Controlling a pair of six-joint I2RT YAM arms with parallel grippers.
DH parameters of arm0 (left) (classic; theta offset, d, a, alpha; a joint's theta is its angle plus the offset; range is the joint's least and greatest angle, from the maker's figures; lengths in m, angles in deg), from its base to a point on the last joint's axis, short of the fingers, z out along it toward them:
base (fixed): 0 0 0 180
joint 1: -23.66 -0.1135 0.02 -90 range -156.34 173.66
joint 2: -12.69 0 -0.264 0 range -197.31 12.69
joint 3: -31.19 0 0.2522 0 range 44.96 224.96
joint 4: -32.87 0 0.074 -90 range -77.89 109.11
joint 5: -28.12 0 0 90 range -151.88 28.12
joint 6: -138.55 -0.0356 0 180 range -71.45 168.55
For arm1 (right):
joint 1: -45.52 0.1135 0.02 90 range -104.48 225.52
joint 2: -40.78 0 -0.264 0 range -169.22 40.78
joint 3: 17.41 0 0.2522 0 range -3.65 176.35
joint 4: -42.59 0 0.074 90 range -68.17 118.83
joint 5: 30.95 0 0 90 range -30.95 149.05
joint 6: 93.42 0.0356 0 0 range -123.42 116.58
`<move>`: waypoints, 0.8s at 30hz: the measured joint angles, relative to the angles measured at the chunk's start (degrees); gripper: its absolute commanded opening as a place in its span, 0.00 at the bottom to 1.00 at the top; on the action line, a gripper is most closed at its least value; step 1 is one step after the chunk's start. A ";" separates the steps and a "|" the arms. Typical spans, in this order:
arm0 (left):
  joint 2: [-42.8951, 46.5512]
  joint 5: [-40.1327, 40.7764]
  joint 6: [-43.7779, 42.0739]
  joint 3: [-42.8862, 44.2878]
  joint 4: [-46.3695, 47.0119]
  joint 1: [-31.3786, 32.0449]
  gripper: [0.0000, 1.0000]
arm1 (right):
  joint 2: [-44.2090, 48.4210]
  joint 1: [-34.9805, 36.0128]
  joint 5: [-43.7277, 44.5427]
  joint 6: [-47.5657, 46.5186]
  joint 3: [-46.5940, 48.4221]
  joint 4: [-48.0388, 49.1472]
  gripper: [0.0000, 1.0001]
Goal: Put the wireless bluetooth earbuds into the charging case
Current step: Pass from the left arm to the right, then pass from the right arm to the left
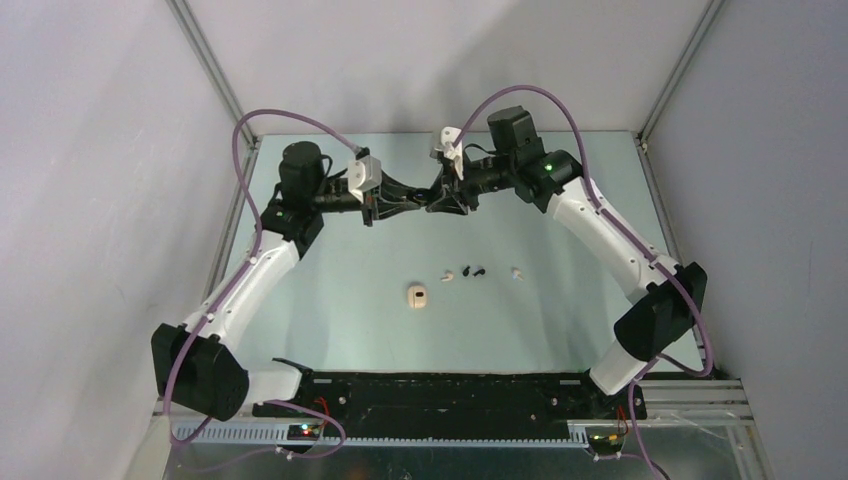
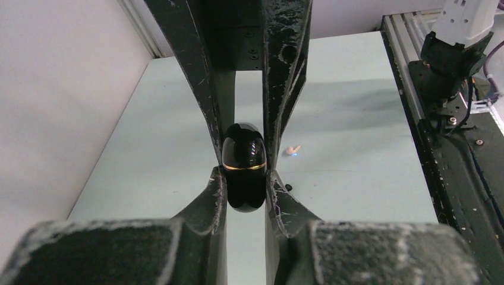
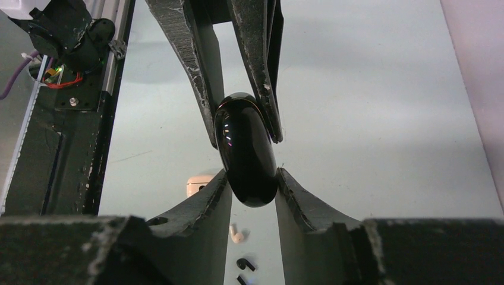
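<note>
My left fingers crowd the black case's gold seam, so they should open and take the case's lower end (image 2: 246,197) before the lid swings up.
A glossy black charging case (image 2: 243,166) with a thin gold seam hangs in the air over the back of the table, pinched from both ends. My left gripper (image 1: 405,203) is shut on one end and my right gripper (image 1: 433,203) is shut on the other. In the right wrist view the case (image 3: 245,151) sits between my right gripper (image 3: 252,184) below and the left arm's fingers above. On the table lie two black earbuds (image 1: 473,270), one cream earbud (image 1: 447,277) and another pale one (image 1: 516,271). The case's lid looks closed.
A cream charging case (image 1: 417,297) lies on the pale green table (image 1: 330,330) near the middle, also visible under my right fingers (image 3: 199,184). Grey walls and aluminium posts enclose the table. A black rail (image 1: 450,392) runs along the near edge between the arm bases.
</note>
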 measured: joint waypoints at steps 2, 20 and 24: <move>-0.02 -0.09 1.07 0.00 0.76 0.07 0.17 | 0.26 -0.02 0.39 0.42 -0.07 0.48 0.22; -1.75 2.36 5.92 -0.85 3.52 0.22 0.54 | 1.81 0.31 3.93 -1.09 -0.07 -3.65 0.07; -2.91 1.70 6.56 -0.85 3.69 0.22 0.51 | 2.01 0.37 5.22 -0.66 -0.07 -3.56 0.07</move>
